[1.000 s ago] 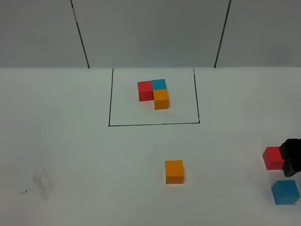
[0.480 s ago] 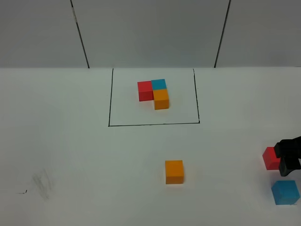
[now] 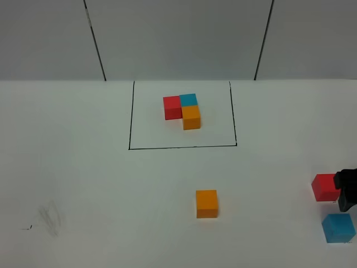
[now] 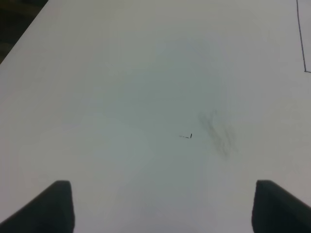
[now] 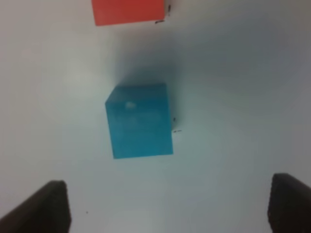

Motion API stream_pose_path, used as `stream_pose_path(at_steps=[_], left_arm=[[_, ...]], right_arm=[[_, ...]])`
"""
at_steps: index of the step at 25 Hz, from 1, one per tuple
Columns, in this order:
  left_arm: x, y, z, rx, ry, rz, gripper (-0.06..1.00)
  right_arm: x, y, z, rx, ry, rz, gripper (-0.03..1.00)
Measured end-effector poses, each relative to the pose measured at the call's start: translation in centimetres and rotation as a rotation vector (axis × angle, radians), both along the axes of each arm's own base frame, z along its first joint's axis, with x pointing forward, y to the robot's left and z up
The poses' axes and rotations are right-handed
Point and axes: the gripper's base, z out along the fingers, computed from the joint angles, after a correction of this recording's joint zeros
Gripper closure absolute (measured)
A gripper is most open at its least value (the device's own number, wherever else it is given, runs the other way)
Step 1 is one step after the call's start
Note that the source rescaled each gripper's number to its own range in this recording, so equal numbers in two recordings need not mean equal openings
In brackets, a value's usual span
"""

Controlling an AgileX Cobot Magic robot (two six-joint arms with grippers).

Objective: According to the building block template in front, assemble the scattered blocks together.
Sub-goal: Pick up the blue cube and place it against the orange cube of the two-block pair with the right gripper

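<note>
Next, my right gripper closes on the opposite sides of the blue block [image 3: 338, 227] [image 5: 140, 121], the loose one that lies next to the loose red block.
The building block template [image 3: 182, 110], a joined red, blue and orange cluster, sits inside a thin black rectangle [image 3: 129, 117] at the far middle. The scattered blocks lie nearer. The orange block [image 3: 206, 203] is at the centre, and the red block [image 3: 323, 187] and blue block [image 3: 338, 228] are at the right edge. My right gripper [image 3: 347, 190] hovers beside the red block, above the blue one. In the right wrist view it [image 5: 167, 208] is open, with the blue block [image 5: 140, 120] ahead of its fingers and the red block [image 5: 129, 10] beyond. My left gripper [image 4: 163, 208] is open over bare table.
A grey smudge [image 4: 218, 133] and a small black mark [image 4: 186, 136] lie on the white table [image 3: 83, 167] at the near left. A pale wall with two dark seams [image 3: 95, 39] stands behind the table.
My right gripper has drawn back slightly toward the right edge, uncovering more of the red block. The blocks and the left arm have not moved.
</note>
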Motion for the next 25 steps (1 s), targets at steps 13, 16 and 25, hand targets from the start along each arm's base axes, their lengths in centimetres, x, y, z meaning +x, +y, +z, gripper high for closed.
stream_pose_path(at_steps=[13,16,25], left_arm=[[0.0,0.0,0.0,0.000,0.000,0.000,0.10],[0.0,0.0,0.0,0.000,0.000,0.000,0.10],[0.0,0.0,0.0,0.000,0.000,0.000,0.10]], right_arm=[[-0.3,0.7,-1.7,0.037,0.024,0.039,0.10],[0.0,0.9,-2.6,0.040,0.050,0.045,0.10],[0.8,0.9,-4.0,0.037,0.059,0.042,0.10]])
